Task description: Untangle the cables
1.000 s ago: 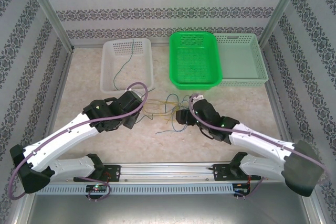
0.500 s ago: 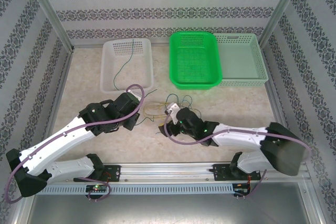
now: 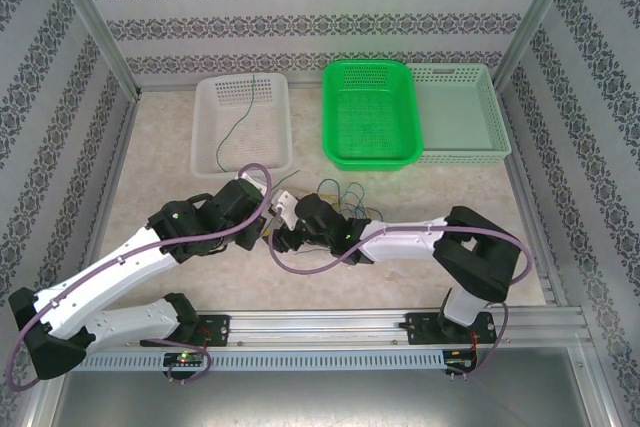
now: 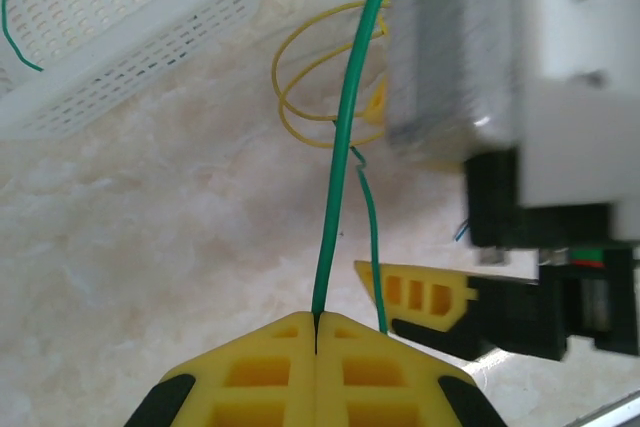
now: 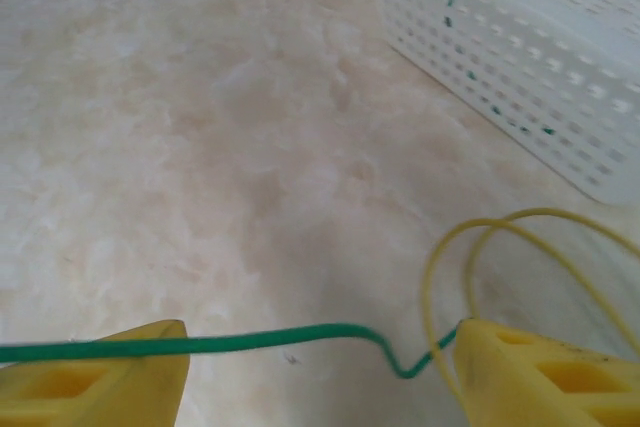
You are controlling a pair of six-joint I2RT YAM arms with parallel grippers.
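My right gripper needs to hold the part of the cable (image 5: 290, 335) between its fingers while my left gripper opens and grips again, because the green cable's bent part crosses the yellow loop.
The cables (image 3: 335, 197) lie in a loose tangle of yellow, green and blue wires at mid-table. My left gripper (image 4: 316, 319) is shut on a green cable (image 4: 340, 167) that runs up from its yellow fingertips past two yellow loops (image 4: 300, 117). In the top view the left gripper (image 3: 263, 229) sits just left of the tangle. My right gripper (image 5: 320, 347) is open, and the same green cable (image 5: 290, 335) crosses the gap between its fingers (image 5: 110, 377). It sits right beside the left one (image 3: 282, 239), one yellow finger (image 4: 420, 292) showing in the left wrist view.
A white basket (image 3: 210, 137) at the back left holds one green cable (image 3: 240, 117). A green basket (image 3: 332, 117) and a pale green basket (image 3: 495, 117) stand at the back right. The right arm (image 3: 400, 239) stretches across the table's near middle.
The right arm has swung left across the tangle until its gripper reached the left gripper, and its jaws have narrowed a little. The left gripper has shifted slightly, still shut on the green cable.
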